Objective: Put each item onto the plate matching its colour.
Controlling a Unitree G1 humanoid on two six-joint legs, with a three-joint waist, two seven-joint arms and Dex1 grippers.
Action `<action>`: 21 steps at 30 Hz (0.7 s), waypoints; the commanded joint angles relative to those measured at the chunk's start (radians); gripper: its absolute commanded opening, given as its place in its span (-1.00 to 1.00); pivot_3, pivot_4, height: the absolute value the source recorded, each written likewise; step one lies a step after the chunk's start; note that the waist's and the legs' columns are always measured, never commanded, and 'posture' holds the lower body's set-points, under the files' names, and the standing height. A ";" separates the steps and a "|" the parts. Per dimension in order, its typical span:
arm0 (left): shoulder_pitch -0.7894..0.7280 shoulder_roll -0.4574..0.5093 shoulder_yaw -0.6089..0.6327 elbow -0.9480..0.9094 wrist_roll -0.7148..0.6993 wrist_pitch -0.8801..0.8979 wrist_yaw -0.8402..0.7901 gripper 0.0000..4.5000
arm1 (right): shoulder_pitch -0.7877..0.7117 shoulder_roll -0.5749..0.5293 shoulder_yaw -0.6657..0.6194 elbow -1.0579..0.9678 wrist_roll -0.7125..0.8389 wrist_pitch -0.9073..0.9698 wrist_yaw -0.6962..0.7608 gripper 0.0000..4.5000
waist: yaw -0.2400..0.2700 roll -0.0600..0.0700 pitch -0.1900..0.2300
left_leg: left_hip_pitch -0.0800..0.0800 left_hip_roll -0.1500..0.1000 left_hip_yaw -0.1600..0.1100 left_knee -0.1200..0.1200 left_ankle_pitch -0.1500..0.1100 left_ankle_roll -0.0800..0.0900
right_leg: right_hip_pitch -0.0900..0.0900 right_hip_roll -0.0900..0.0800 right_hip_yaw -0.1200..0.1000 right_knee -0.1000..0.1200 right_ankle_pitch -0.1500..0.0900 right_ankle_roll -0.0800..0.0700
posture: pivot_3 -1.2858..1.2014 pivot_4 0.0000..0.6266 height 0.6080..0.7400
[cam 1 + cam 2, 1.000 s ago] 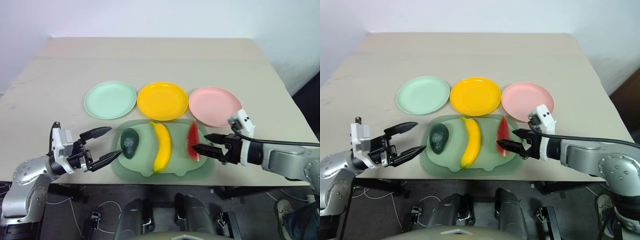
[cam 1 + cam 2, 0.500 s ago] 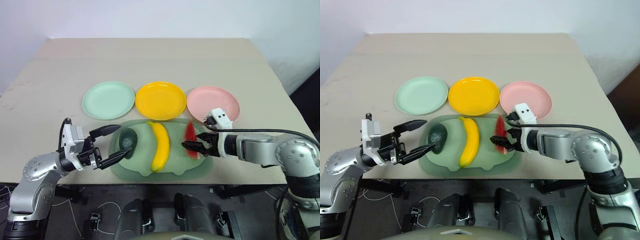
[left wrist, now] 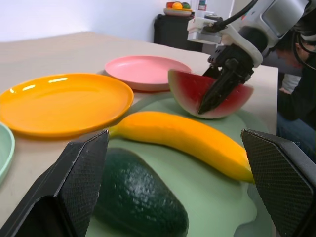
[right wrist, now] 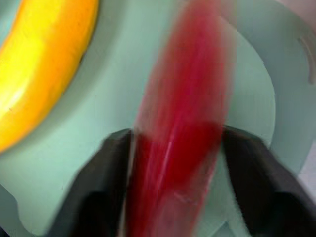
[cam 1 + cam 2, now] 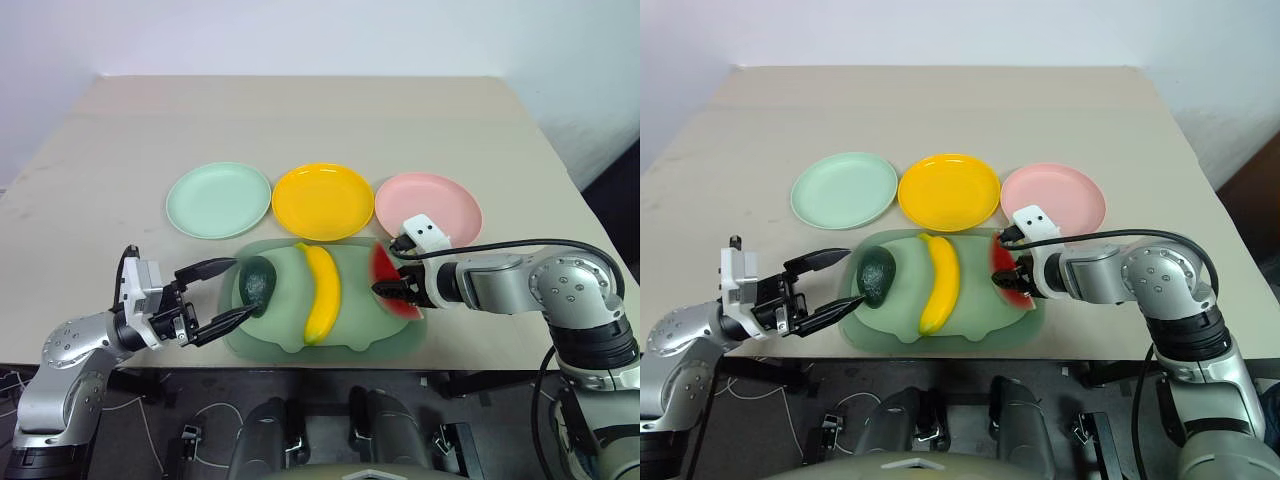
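I should bring the red watermelon wedge over with my right gripper and let go of it on the middle of the pink plate (image 5: 428, 200).
The dark green avocado (image 5: 260, 284), yellow banana (image 5: 322, 292) and red watermelon wedge (image 5: 384, 268) lie on a translucent green tray (image 5: 285, 325). My right gripper (image 5: 387, 291) points down at the wedge and is shut on it; in the right wrist view its black fingers (image 4: 106, 163) press both sides of the red flesh (image 4: 180, 143). My left gripper (image 5: 228, 293) stands open and level just left of the avocado, one finger (image 3: 74, 187) on either side of its near end. Behind the tray sit the mint green plate (image 5: 218, 199), yellow plate (image 5: 323, 200) and pink plate (image 5: 428, 207), all empty.
The tray lies near the table's front edge (image 5: 300, 366). Beyond the plates the beige tabletop (image 5: 300, 110) stretches back to a white wall. A cable (image 5: 520, 244) runs along my right forearm.
My right gripper has come left and down onto the watermelon wedge and closed its fingers on it. The left gripper has stayed open beside the avocado.
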 commanded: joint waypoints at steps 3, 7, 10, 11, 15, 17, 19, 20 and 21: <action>0.017 0.006 0.029 -0.018 -0.002 -0.031 -0.013 1.00 | -0.011 -0.003 -0.028 -0.058 -0.044 0.047 0.057 -0.06 | 0.000 0.000 0.000 | 0.000 0.000 0.000 0.000 0.000 0.000 | 0.000 0.000 0.000 0.000 0.000 0.000 | 0.03 -0.52 0.33; 0.026 0.008 0.031 -0.024 -0.006 -0.034 -0.012 1.00 | -0.047 -0.017 -0.104 -0.077 -0.022 0.037 0.121 -0.06 | -0.001 0.000 0.000 | -0.001 0.000 0.001 -0.001 0.000 0.000 | -0.001 0.000 0.001 0.000 0.000 0.000 | 0.03 -0.52 0.33; 0.032 0.012 0.033 -0.033 -0.009 -0.035 -0.012 1.00 | -0.105 -0.027 -0.173 -0.040 -0.021 0.012 0.168 -0.06 | -0.001 0.001 0.000 | -0.001 0.000 0.002 -0.001 0.000 0.000 | -0.002 0.000 0.001 0.000 0.000 0.000 | 0.03 -0.52 0.33; 0.032 0.012 0.033 -0.039 -0.010 -0.032 -0.008 1.00 | -0.130 -0.028 -0.189 -0.011 -0.044 0.003 0.174 -0.06 | -0.002 0.001 0.000 | -0.001 0.000 0.002 -0.001 0.000 0.000 | -0.002 0.000 0.001 0.000 0.000 0.000 | 0.03 -0.52 0.33; 0.028 0.014 0.028 -0.054 -0.010 -0.022 0.006 1.00 | -0.185 -0.065 -0.169 0.071 -0.168 -0.030 0.245 -0.06 | 0.000 0.001 0.000 | -0.001 0.000 0.002 -0.001 0.000 0.000 | -0.002 0.001 0.001 -0.001 0.000 0.000 | 0.03 -0.52 0.33; 0.026 0.016 0.028 -0.053 -0.009 -0.019 0.008 1.00 | -0.203 -0.073 -0.138 0.120 -0.243 -0.069 0.288 -0.06 | -0.001 0.001 0.000 | -0.001 0.000 0.002 -0.002 0.000 0.000 | -0.002 0.000 0.001 -0.001 0.000 0.000 | 0.03 -0.52 0.33; 0.021 0.018 0.028 -0.054 -0.009 -0.014 0.014 1.00 | -0.229 -0.075 -0.092 0.195 -0.335 -0.124 0.340 -0.06 | -0.003 0.001 0.000 | -0.001 0.000 0.003 -0.002 0.000 0.000 | -0.002 0.000 0.001 -0.001 0.000 0.000 | 0.03 -0.52 0.33; 0.019 0.018 0.027 -0.058 -0.010 -0.010 0.020 1.00 | -0.242 -0.075 -0.057 0.247 -0.391 -0.168 0.378 -0.06 | -0.006 0.001 0.000 | -0.001 0.000 0.003 -0.002 0.000 0.000 | -0.003 0.000 0.001 0.000 0.000 0.000 | 0.03 -0.52 0.33; 0.017 0.019 0.025 -0.061 -0.009 -0.007 0.024 1.00 | -0.255 -0.075 -0.019 0.300 -0.448 -0.214 0.417 -0.06 | -0.010 0.001 0.000 | 0.000 0.000 0.003 -0.001 0.000 0.000 | -0.003 0.000 0.002 0.000 0.000 0.000 | 0.03 -0.52 0.33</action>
